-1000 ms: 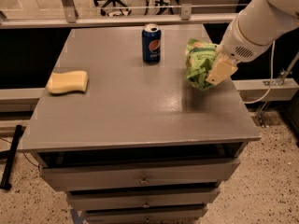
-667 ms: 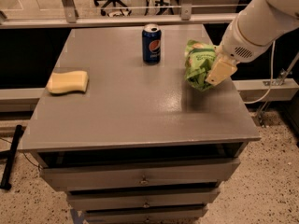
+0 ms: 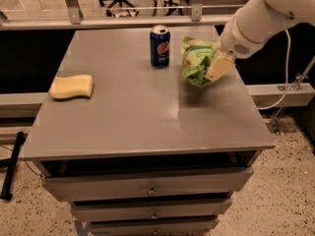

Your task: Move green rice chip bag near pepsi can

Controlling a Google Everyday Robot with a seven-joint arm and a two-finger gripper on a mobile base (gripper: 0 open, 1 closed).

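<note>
The green rice chip bag, now held off the tabletop, will be let go by my gripper on the grey tabletop snug (image 3: 179,69) against the pepsi can.
The green rice chip bag (image 3: 195,59) is crinkled light green foil, held off the grey tabletop at the back right, with its shadow on the surface below. My gripper (image 3: 212,65) reaches in from the upper right on a white arm and is shut on the bag's right side; one cream finger (image 3: 218,69) shows in front of it. The pepsi can (image 3: 160,45), dark blue with a silver top, stands upright just left of the bag, a small gap apart.
A yellow sponge (image 3: 72,86) lies near the left edge of the grey table (image 3: 147,122). Drawers sit below the tabletop. A rail and glass panel run behind the table; a cable hangs at the right.
The bag and my gripper have shifted slightly left, closer to the can. The can and the sponge have not moved.
</note>
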